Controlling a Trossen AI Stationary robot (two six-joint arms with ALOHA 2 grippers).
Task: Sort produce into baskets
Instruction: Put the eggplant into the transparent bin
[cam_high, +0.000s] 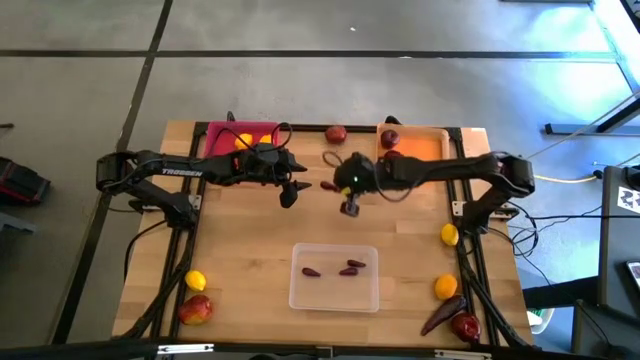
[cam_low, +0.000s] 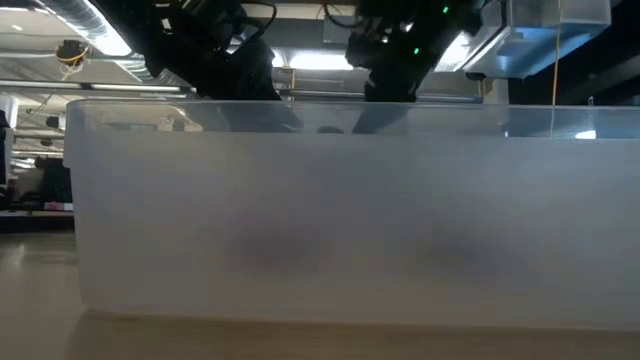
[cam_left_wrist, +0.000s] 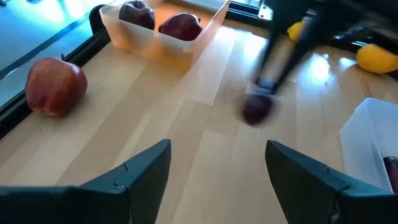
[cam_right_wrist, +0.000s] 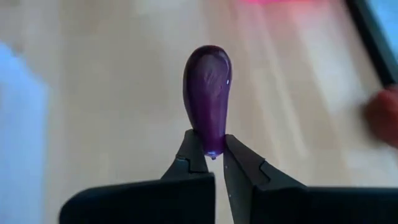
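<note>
My right gripper is going to let go of the eggplant next to the other eggplants, near the far side of the clear tray (cam_high: 335, 256).
My right gripper (cam_high: 349, 207) is over the middle of the table, shut on a small dark purple pod (cam_right_wrist: 207, 96); the pod also shows in the left wrist view (cam_left_wrist: 255, 111). My left gripper (cam_high: 291, 192) is open and empty just left of it, above bare wood (cam_left_wrist: 217, 146). The clear tray (cam_high: 333, 300) near the front holds three small pods (cam_high: 345, 269). The orange tray (cam_high: 425, 146) at the far right holds two red fruits (cam_left_wrist: 180, 26). The pink tray (cam_high: 222, 133) at the far left holds yellow fruits (cam_high: 246, 139). My right gripper pinches the pod's narrow end (cam_right_wrist: 210, 144) between its two fingertips (cam_right_wrist: 191, 155). The fingers point down at the table. The pod sticks out past the fingertips in line with them, thick end away from the gripper, lifted off the wood.
A red apple (cam_high: 336, 133) lies between the pink and orange trays. Lemons lie at the front left (cam_high: 195, 281) and right (cam_high: 450, 235), (cam_high: 445, 287). Red fruits (cam_high: 195, 309), (cam_high: 465, 325) and a long dark pod (cam_high: 440, 314) lie near the front corners. The clear tray's wall (cam_low: 330, 210) fills the low view.
</note>
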